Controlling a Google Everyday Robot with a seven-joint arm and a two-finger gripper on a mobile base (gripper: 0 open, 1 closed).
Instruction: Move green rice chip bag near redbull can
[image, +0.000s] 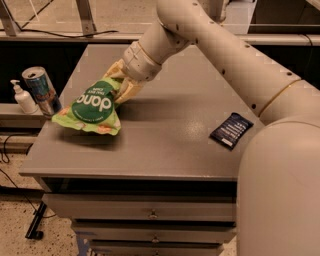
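Observation:
The robot's gripper will let go of the green rice chip bag on the grey table close up (83, 105) against the redbull can.
The green rice chip bag (92, 107) is a crinkly light-green pouch with a dark green circle and white lettering. It hangs tilted just above the left part of the grey table (165, 145). My gripper (119, 85) is shut on the bag's upper right corner, its tan fingers pinching the edge. The redbull can (42, 91), blue and silver with a silver top, stands upright at the table's left edge, just left of the bag.
A small white pump bottle (23, 98) stands left of the can. A small dark navy packet (231, 130) lies at the table's right side. My arm reaches in from the upper right. Drawers sit under the tabletop.

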